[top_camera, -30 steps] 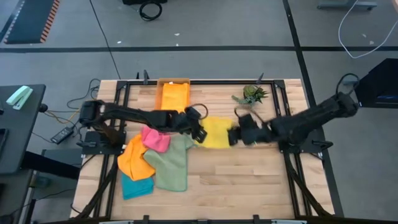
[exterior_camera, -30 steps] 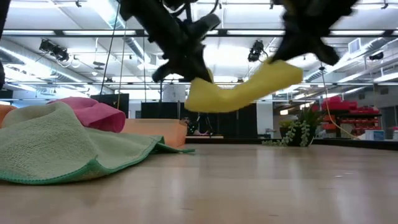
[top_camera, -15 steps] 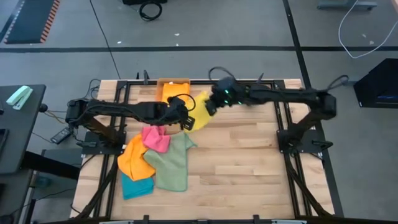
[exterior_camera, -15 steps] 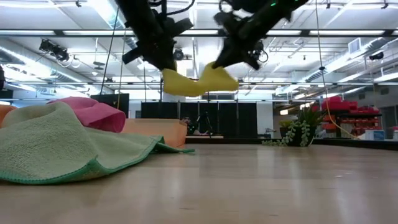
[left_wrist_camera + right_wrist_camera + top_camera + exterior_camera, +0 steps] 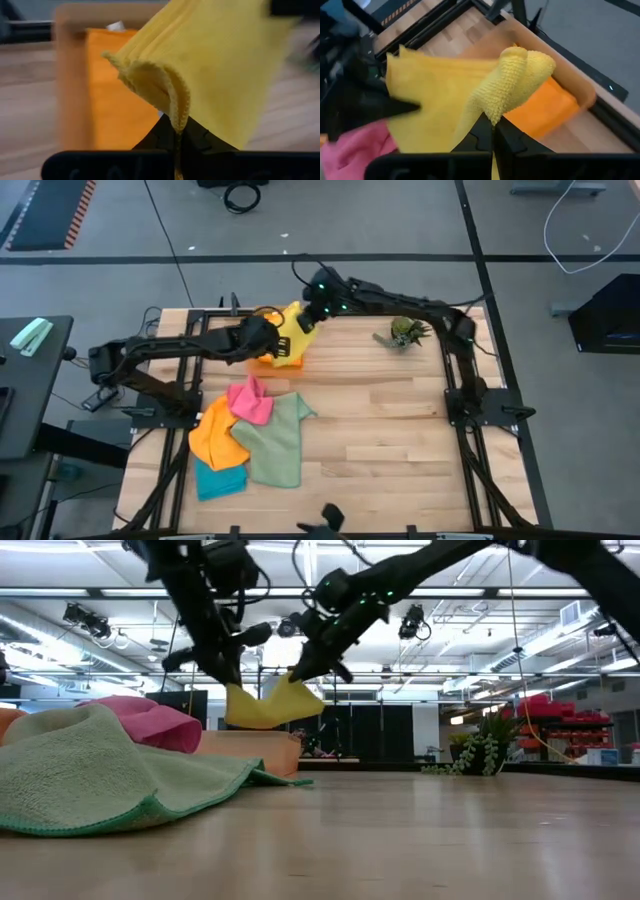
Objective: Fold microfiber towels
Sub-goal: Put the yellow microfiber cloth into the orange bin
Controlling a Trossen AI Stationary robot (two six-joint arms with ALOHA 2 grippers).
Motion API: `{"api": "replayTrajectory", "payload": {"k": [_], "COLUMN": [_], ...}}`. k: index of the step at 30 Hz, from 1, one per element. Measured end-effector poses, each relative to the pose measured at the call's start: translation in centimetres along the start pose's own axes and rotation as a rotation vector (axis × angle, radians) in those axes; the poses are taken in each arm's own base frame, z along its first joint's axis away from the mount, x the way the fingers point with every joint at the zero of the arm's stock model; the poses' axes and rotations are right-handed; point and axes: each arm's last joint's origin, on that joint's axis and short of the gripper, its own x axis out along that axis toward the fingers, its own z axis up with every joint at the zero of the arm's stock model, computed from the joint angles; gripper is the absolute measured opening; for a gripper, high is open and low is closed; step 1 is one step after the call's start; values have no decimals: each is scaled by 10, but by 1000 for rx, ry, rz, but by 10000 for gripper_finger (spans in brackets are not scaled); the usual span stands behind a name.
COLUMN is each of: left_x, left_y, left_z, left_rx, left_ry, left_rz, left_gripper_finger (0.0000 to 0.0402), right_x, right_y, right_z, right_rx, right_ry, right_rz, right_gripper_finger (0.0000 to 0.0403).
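Observation:
My right gripper is going to release the yellow towel on top of the orange cloth inside the orange tray (image 5: 281, 342) (image 5: 532, 102).
A yellow towel (image 5: 288, 343) hangs in the air over the orange tray (image 5: 265, 311) at the table's far edge, held between both grippers. My left gripper (image 5: 265, 335) is shut on its left end and my right gripper (image 5: 310, 318) on its far right end. The towel sags folded between them (image 5: 265, 707). The other towels lie heaped on the table's left side: pink (image 5: 250, 402) on top, then orange (image 5: 218, 432), sage green (image 5: 276, 442) and teal (image 5: 220, 479). My left gripper pinches a folded edge of the yellow towel (image 5: 174, 107) between its two fingers, several layers thick. The fingers slant downward from the table's left. The cloth is lifted clear and spreads away from the fingers. My right gripper pinches a bunched corner of the yellow towel (image 5: 506, 89) between its two fingers, slanting down from the table's far right. The corner curls over above the fingertips. The rest of the cloth runs slack toward my left gripper, clear of the tray.
A small spiky green plant (image 5: 403, 332) stands at the far right of the table. The orange tray (image 5: 555, 111) lies directly below the held towel. Bare wood covers the middle and right of the table (image 5: 390, 430).
Both grippers have carried the yellow towel toward the table's far edge and left, to above the tray. My right gripper swung a long way from the table's right side and has turned. The towel, earlier stretched between the grippers, now hangs bunched with its ends closer together.

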Motion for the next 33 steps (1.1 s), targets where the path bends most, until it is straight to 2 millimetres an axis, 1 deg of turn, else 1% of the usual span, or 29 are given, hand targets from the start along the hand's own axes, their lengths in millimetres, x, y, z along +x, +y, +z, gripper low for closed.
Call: {"api": "replayTrajectory", "payload": {"k": [4,8,10,14,20,24,27,30,33], "left_x": [8,15,18,23,38,49,53,55,53], "left_y": [6,13,17,17,16,11,1,-9,-16], "left_z": [-16,-34,-41,-44,-53,-60,-61,-58,-52], "left_rx": [-192,-295,-324,-410,-550,-583,-589,-580,-516], "left_ry": [-53,-43,-60,-106,-129,-114,-110,-105,-98], "left_rz": [-110,-68,-20,21,62,87,79,85,103], "left_gripper_finger": [11,11,11,10,10,10,10,10,14], "right_x": [22,37,47,70,92,101,102,103,104], "right_y": [-10,-19,-25,-37,-46,-48,-47,-44,-43], "right_z": [12,23,24,20,14,12,12,14,14], "right_rx": [-77,-183,-245,-354,-512,-607,-685,-756,-791], "right_ry": [28,8,6,26,27,16,6,-26,-31], "right_rz": [22,37,34,21,-53,-60,-60,-65,-57], "right_gripper_finger": [4,4,4,4,4,4,4,4,4]}}
